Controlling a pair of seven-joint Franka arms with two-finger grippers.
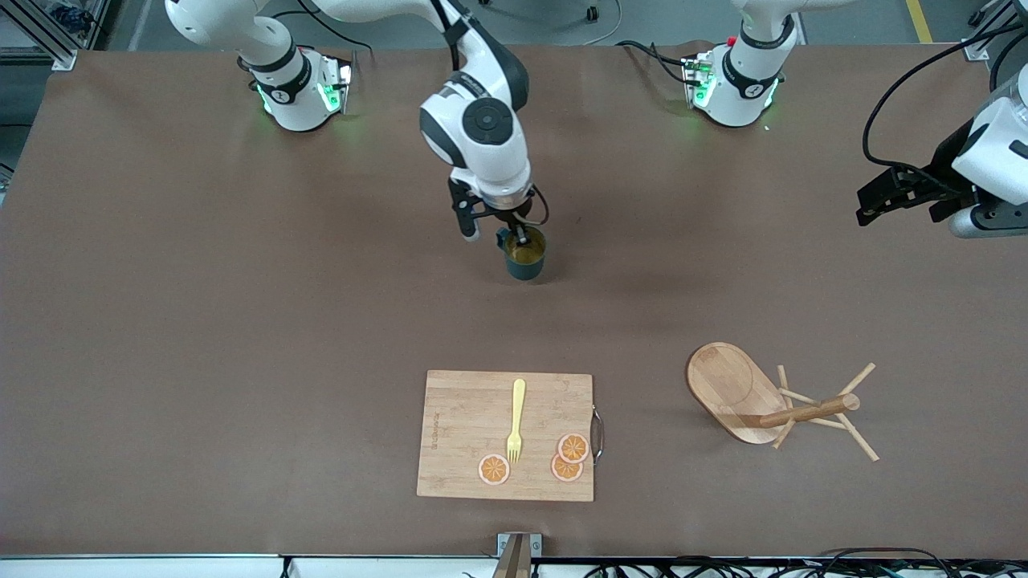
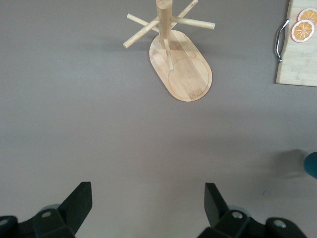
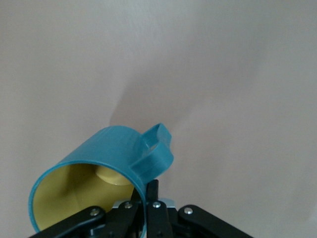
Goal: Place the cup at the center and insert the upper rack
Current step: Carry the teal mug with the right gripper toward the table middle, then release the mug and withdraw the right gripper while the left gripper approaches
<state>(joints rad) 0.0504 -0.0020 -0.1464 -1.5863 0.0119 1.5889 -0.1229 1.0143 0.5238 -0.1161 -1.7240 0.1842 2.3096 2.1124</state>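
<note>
Next, my right gripper sets the cup, now upright at the table's middle, down on bare table (image 1: 552,269) short of the near edge of the cutting board, toward the side with the board's metal handle.
The cup (image 1: 526,255), dark teal with a mustard-yellow inside, stands upright at the middle of the table. My right gripper (image 1: 520,234) is shut on its rim beside the handle, one finger inside and one outside; the right wrist view shows the cup (image 3: 106,156) in the gripper (image 3: 145,192). I cannot tell whether the cup touches the table. The upper rack (image 1: 755,397), a light wooden mug tree, stands on its base toward the left arm's end, also in the left wrist view (image 2: 181,67). My left gripper (image 1: 871,207) (image 2: 147,191) waits open and empty over that end.
A bamboo cutting board (image 1: 466,425) lies nearer to the front camera than the cup, with a yellow fork (image 1: 516,417) and three orange slices (image 1: 494,469) on it. Its metal handle (image 1: 597,433) faces the mug tree. The board's corner shows in the left wrist view (image 2: 292,64).
</note>
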